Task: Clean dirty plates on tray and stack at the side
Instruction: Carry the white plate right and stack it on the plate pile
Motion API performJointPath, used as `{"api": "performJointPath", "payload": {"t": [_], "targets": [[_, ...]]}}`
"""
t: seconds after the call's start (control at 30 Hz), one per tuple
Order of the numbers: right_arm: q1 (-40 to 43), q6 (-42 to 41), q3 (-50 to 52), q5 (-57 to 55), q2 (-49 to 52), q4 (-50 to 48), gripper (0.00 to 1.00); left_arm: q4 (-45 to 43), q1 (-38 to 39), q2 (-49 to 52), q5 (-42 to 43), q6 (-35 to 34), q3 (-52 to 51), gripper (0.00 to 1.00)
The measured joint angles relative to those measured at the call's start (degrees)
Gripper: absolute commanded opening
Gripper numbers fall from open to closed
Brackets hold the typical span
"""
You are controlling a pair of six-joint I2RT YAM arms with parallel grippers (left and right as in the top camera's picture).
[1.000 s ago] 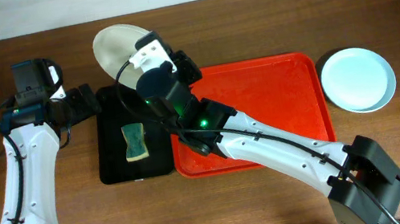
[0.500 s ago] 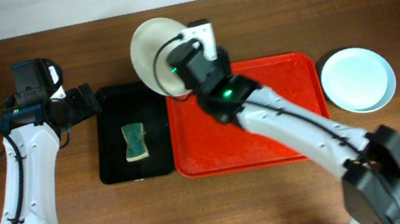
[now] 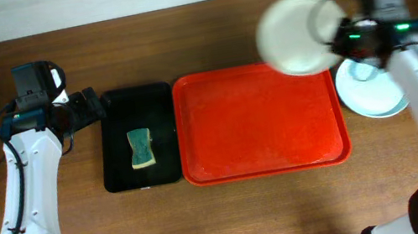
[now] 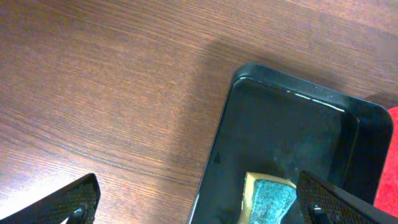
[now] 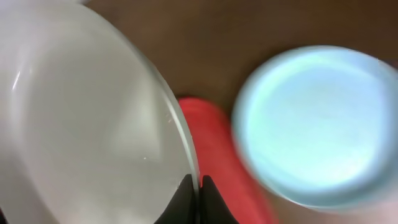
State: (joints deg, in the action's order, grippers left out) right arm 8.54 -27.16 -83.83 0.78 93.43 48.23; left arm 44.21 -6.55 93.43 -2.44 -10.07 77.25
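My right gripper is holding the white plate. It will let go of it on top of the pale blue plate (image 3: 374, 84) (image 5: 316, 124) beside the red tray.
My right gripper (image 3: 337, 34) is shut on the rim of a white plate (image 3: 295, 34), held in the air above the far right corner of the red tray (image 3: 265, 158). In the right wrist view the black fingertips (image 5: 186, 194) pinch the white plate's (image 5: 81, 124) edge. A pale blue plate (image 3: 375, 93) lies on the table right of the tray, seen blurred as the pale blue plate (image 5: 317, 118) in the right wrist view. My left gripper (image 4: 202, 202) stands open by the far left corner of the black tray (image 4: 292, 124), holding nothing.
A green and yellow sponge (image 3: 141, 148) lies in the black tray (image 3: 110, 108), left of the red tray. The sponge (image 4: 270, 199) also shows between my left fingers. Bare wooden table (image 3: 234, 215) surrounds both trays.
The right arm has swung the white plate from above the black tray's far side rightward across the red tray to near the pale blue plate. The left arm has not moved.
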Motion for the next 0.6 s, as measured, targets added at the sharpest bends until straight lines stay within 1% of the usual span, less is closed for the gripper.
{"api": "performJointPath", "payload": {"t": [0.07,0.17,0.3,0.43,0.6], "targets": [[8.1,0.3,0.0,0.9,0.0,2.7,0.04,0.0,0.0,0.0,0.0,0.0,0.0,0.99],[18.2,1.9,0.0,1.0,0.0,5.8,0.04,0.0,0.0,0.0,0.0,0.0,0.0,0.99],[29.9,3.4,0.0,1.3,0.0,8.6,0.04,0.0,0.0,0.0,0.0,0.0,0.0,0.99],[34.5,3.7,1.8,3.7,0.2,7.5,0.04,0.0,0.0,0.0,0.0,0.0,0.0,0.99],[30.9,3.8,7.1,6.1,3.3,4.3,0.04,0.0,0.0,0.0,0.0,0.0,0.0,0.99]]}}
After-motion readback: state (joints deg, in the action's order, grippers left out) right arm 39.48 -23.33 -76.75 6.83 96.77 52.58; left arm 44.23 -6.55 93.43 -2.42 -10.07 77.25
